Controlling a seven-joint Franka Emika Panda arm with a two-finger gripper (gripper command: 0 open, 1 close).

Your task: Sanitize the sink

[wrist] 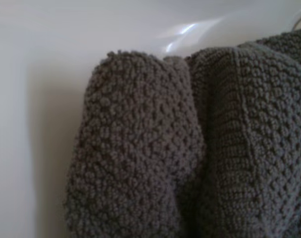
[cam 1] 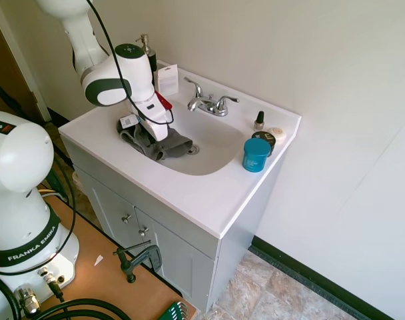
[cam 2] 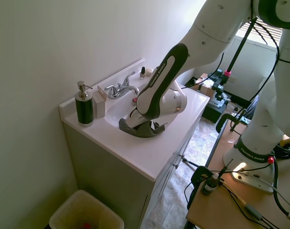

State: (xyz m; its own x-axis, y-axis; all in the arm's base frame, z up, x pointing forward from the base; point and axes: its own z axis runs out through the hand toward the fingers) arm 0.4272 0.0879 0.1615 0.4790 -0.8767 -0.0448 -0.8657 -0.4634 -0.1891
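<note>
Next, my gripper lets go of the grey cloth on the soap dispenser's end of the vanity top (cam 1: 101,125), opposite the teal jar.
The sink (cam 1: 209,200) is a glossy white vanity top with an oval basin (cam 1: 212,150), a round drain (cam 1: 192,149) and a two-handled chrome faucet (cam 1: 209,103). A grey knitted cloth (cam 1: 169,145) lies bunched at the basin's left side, by the rim. My gripper (cam 1: 157,137) points down into it and is shut on the cloth, its fingertips buried in the folds. From the other side, the cloth (cam 2: 145,130) spreads under the gripper (cam 2: 142,123) at the basin's near edge, in front of the faucet (cam 2: 120,89). The wrist view is filled by the cloth (wrist: 190,148) against white porcelain.
A dark soap dispenser (cam 1: 148,50) and a small white box (cam 1: 167,79) stand at the back left corner. At the right of the basin are a teal jar (cam 1: 256,155), a dark tin (cam 1: 264,138) and a small bottle (cam 1: 259,121). A bin (cam 2: 85,212) stands beside the cabinet.
</note>
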